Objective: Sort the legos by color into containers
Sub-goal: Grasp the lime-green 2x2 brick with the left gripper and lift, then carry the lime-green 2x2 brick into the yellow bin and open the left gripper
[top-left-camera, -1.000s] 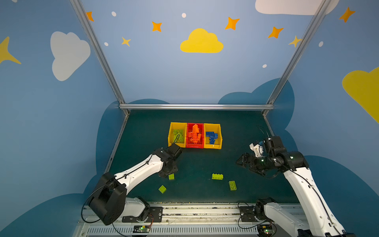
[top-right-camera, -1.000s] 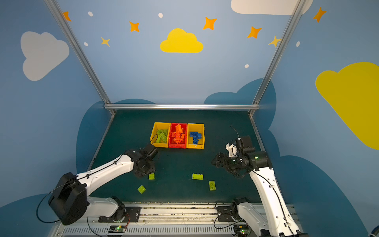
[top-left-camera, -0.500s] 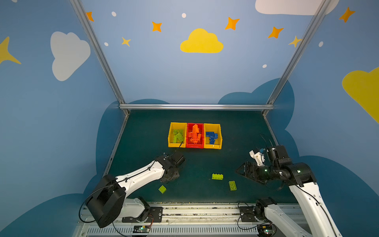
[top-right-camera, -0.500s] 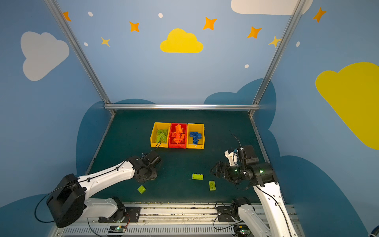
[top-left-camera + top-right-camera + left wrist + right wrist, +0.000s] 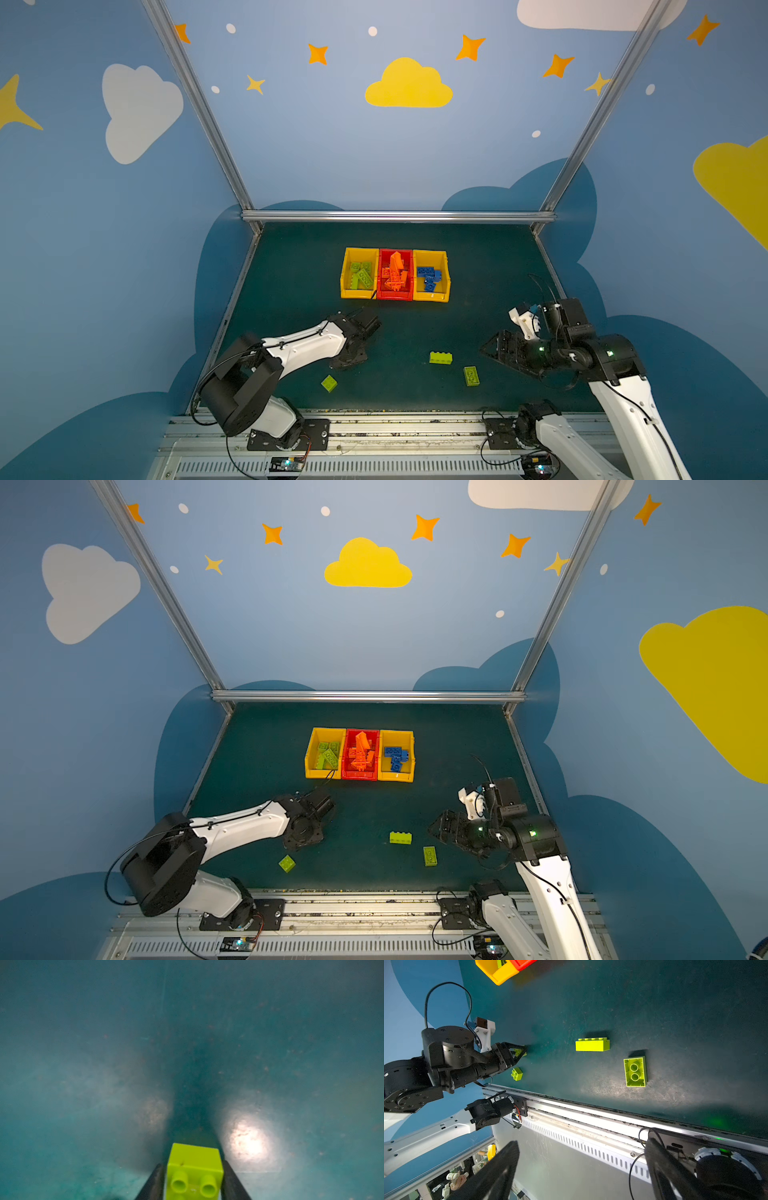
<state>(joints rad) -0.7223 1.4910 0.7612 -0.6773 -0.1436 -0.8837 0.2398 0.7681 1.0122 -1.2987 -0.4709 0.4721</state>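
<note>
My right gripper is going to close on the short ends (image 5: 441,357) (image 5: 592,1044) of the oblong lime brick that lies on its side, next to the upside-down one.
My left gripper (image 5: 349,360) points down at the green mat and is shut on a small lime green square brick (image 5: 195,1169), with a finger (image 5: 154,1183) against each side. The same brick (image 5: 522,1052) shows between those fingers in the right wrist view. Three more lime legos lie loose: a square one (image 5: 329,382), an oblong one on its side (image 5: 440,358) and an oblong one upside down (image 5: 471,375). My right gripper (image 5: 492,348) hovers open and empty, right of the oblong bricks. The containers stand in a row: yellow with green bricks (image 5: 344,274), red with orange (image 5: 395,296), yellow with blue (image 5: 447,276).
The metal rail (image 5: 374,419) runs along the mat's front edge, close to the loose bricks. Both arm bases (image 5: 286,436) are bolted to it. Blue walls and a metal frame (image 5: 399,216) close in the mat on three sides.
My left gripper has dropped onto the lime square brick near it and closed round it. My right arm has swung toward the front, still open.
</note>
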